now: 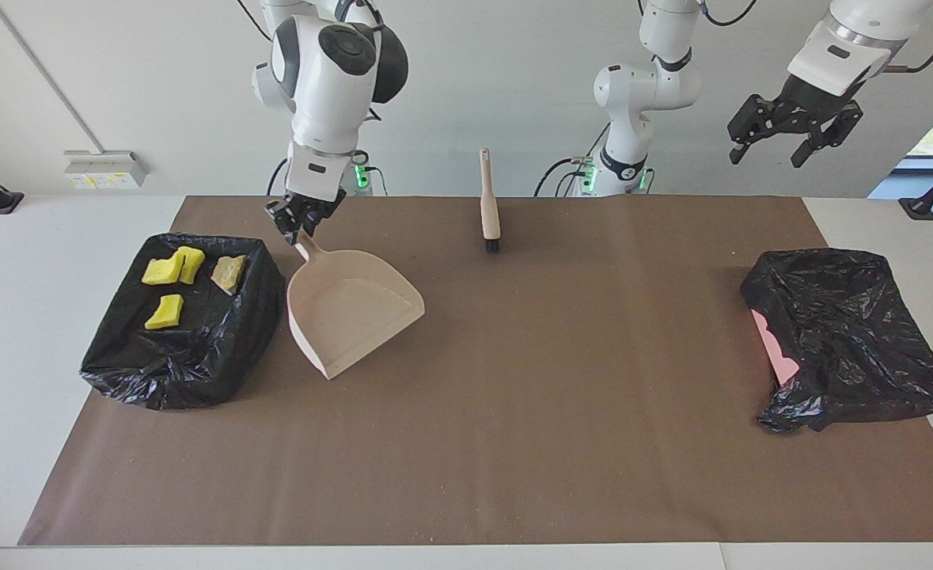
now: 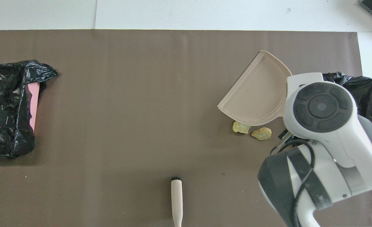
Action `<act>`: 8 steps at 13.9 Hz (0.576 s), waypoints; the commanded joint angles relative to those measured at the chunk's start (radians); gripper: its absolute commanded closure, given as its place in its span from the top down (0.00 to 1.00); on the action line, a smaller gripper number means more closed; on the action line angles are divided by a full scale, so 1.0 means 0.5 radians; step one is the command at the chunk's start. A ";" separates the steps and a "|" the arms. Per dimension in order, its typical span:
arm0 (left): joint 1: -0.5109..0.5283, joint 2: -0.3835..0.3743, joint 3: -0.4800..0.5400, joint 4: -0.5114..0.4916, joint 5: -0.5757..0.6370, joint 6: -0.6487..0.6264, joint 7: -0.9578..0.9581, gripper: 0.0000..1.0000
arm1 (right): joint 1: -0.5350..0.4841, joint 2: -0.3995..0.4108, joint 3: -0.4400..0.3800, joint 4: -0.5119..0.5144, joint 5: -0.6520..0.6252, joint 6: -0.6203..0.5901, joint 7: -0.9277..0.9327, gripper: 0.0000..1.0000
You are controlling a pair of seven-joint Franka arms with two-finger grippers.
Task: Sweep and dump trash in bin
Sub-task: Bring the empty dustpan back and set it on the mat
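Note:
Next, my right gripper puts the beige dustpan down on the bare brown mat [image 2: 174,90], well beyond the black end of the brush.
My right gripper [image 1: 301,229] is shut on the handle of the beige dustpan [image 1: 351,317], which hangs tilted above the mat beside the bin [image 1: 189,356]. The bin [image 2: 367,94] is lined with a black bag and holds three yellow lumps [image 1: 169,269] and one tan piece [image 1: 229,273] of trash. In the facing view the pan hides the loose trash on the mat. From overhead, two tan pieces [image 2: 261,133] show at the edge of the dustpan [image 2: 255,97]. The brush [image 1: 488,202] stands upright on the mat near the robots. My left gripper [image 1: 779,138] waits open, high over the left arm's end.
A second black bag [image 1: 846,340] with a pink sheet [image 1: 775,348] showing at its edge lies at the left arm's end of the brown mat [image 1: 513,443]. In the overhead view my right arm [image 2: 321,138] covers part of the bin.

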 commanded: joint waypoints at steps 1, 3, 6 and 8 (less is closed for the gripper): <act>0.001 -0.043 -0.014 -0.050 0.049 0.044 0.015 1.00 | 0.110 0.314 0.002 0.307 0.179 -0.085 0.477 0.00; 0.001 -0.043 -0.014 -0.050 0.049 0.044 0.015 1.00 | 0.192 0.479 0.002 0.467 0.244 -0.088 0.729 0.00; 0.007 -0.043 -0.014 -0.047 0.037 0.041 0.015 1.00 | 0.322 0.704 0.002 0.642 0.400 -0.054 1.211 0.00; 0.019 -0.043 -0.011 -0.050 0.037 0.038 0.006 1.00 | 0.395 0.820 0.002 0.761 0.465 -0.012 1.417 0.00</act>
